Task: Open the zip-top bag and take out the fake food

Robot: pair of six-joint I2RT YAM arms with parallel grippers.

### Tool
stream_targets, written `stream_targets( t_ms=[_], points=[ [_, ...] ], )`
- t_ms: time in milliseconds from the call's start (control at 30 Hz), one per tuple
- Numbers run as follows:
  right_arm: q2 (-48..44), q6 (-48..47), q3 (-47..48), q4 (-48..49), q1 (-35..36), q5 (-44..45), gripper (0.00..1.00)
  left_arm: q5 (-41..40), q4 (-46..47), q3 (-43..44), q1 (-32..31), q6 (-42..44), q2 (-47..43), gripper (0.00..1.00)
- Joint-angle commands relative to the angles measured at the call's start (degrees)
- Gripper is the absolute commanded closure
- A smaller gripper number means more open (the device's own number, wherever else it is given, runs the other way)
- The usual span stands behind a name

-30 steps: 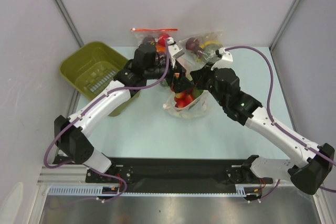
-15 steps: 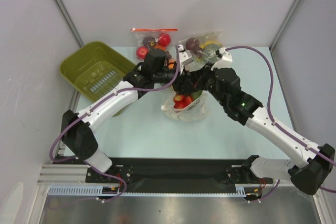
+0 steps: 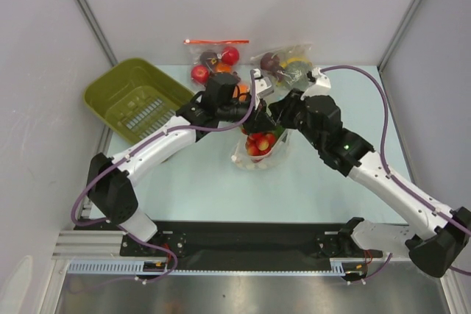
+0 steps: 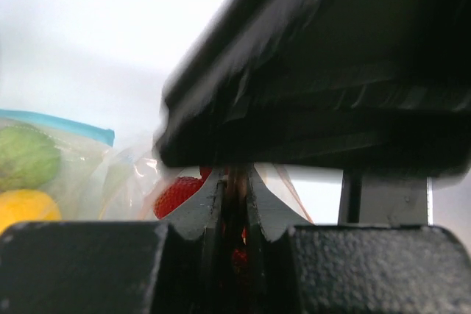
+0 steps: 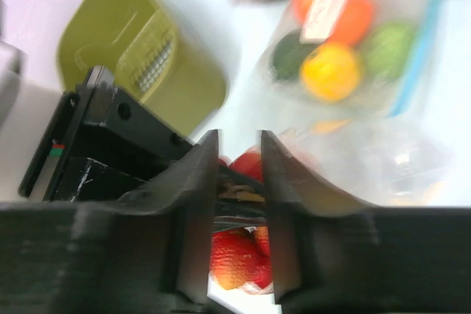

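Observation:
I should use my left gripper to set the fake food free on the slotted bottom of the green basket (image 3: 151,127), toward the near end of the basket.
The zip-top bag (image 3: 257,155) stands in the middle of the table, its top pulled up between both arms. The fake food (image 3: 259,143), a red strawberry bunch, fills its lower part. My left gripper (image 3: 255,112) comes in from the left at the bag's top. In the left wrist view its jaws (image 4: 235,176) stand almost together on the stem of the strawberry bunch, with a strawberry (image 4: 176,193) just behind. My right gripper (image 3: 274,120) meets it from the right. Its fingers (image 5: 239,146) stand apart over the strawberries (image 5: 237,257), with nothing pinched between them.
A green basket (image 3: 132,98) sits at the back left, also in the right wrist view (image 5: 140,56). A clear bag with a red zip strip (image 3: 215,55) and a bag of round fruit (image 3: 284,64) lie at the back wall, close behind both grippers.
My left gripper swung right onto the stem of the strawberry bunch and closed down. My right gripper's jaws parted. The bag looks about the same as before.

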Motion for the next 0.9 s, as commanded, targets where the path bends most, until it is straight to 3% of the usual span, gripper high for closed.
stream_targets(
  t_ms=[0,100,233,400,633,867],
  points=[
    [-5.48,-2.32,1.58,0.35,-2.86,4.55,0.63,2.34,-0.23,-0.05,0.37,0.66,-0.47,1.00],
    [-8.47,-3.91,1.06,-1.05,-4.53,5.25,0.45,4.01,0.03,0.30,0.98,-0.56,-0.39,1.00],
    [-11.81,-4.35,0.35,-5.80,-6.03,8.59,0.35,5.59,0.82,-0.04,2.65,-1.89,-0.47,1.00],
    [-11.81,-2.60,-0.61,-11.87,-6.91,5.53,0.32,6.56,0.99,-0.05,3.36,-2.24,-0.74,1.00],
    [-10.41,1.70,-8.25,-4.51,-8.23,-2.99,0.32,6.91,0.82,-0.40,3.71,-2.24,-1.00,1.00],
    [-6.81,2.33,-9.49,-1.06,-8.49,-5.64,0.32,6.91,0.73,-0.57,3.80,-2.24,-1.44,1.00]
  ],
)
